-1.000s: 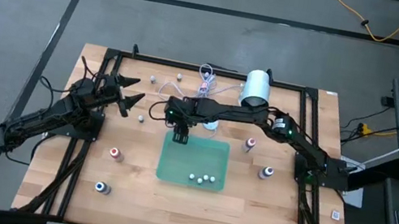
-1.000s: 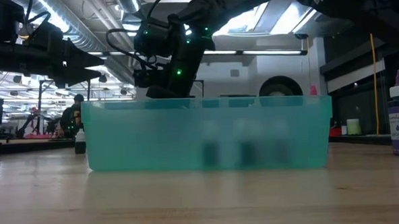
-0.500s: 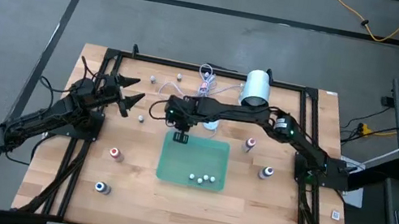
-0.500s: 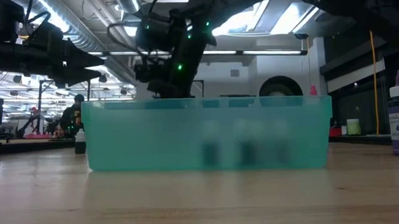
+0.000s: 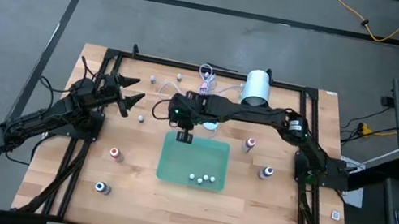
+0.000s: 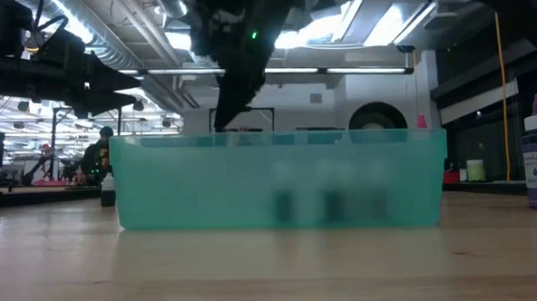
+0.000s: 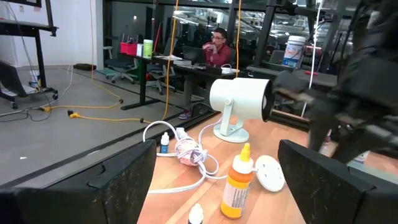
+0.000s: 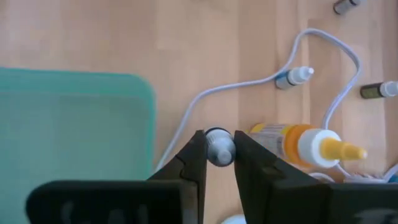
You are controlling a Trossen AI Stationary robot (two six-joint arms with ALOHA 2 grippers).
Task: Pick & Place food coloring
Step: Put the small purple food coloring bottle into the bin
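Observation:
The small bottle will go down from my right gripper in the green tray (image 5: 184, 174) next to the bottles, toward my left gripper.
My right gripper (image 5: 184, 133) hangs over the far left corner of the green tray (image 5: 172, 171), shut on a tiny food coloring bottle (image 8: 218, 148) with a pale cap. In the low view it stands above the tray's far wall (image 6: 238, 115). Four bottles (image 5: 204, 180) stand in the tray. More stand on the table: a red-topped one (image 5: 116, 152), a blue one (image 5: 100, 187), a pink-topped one (image 5: 250, 144) and a violet one (image 5: 266, 173). My left gripper (image 5: 127, 92) waits open near the table's left edge. My right gripper pinches the small bottle at its cap end (image 8: 217, 138) between its two fingers (image 8: 195, 158). The fingers come from above, pointing down. The bottle is lifted clear of the table, beside the tray's far left corner.
Beyond the tray lie a larger orange bottle (image 8: 305, 146), a white disc on a thin cable (image 7: 268, 173), a coiled cable (image 7: 189, 152) and a large white cylinder (image 5: 256, 87). A few small bottles (image 5: 152, 79) sit near the far edge. Bare wood lies near the front.
My right gripper has risen from just behind the tray's far wall to well above it, staying shut on the small bottle and drifting slightly toward the far edge. The bottles in the tray have kept still.

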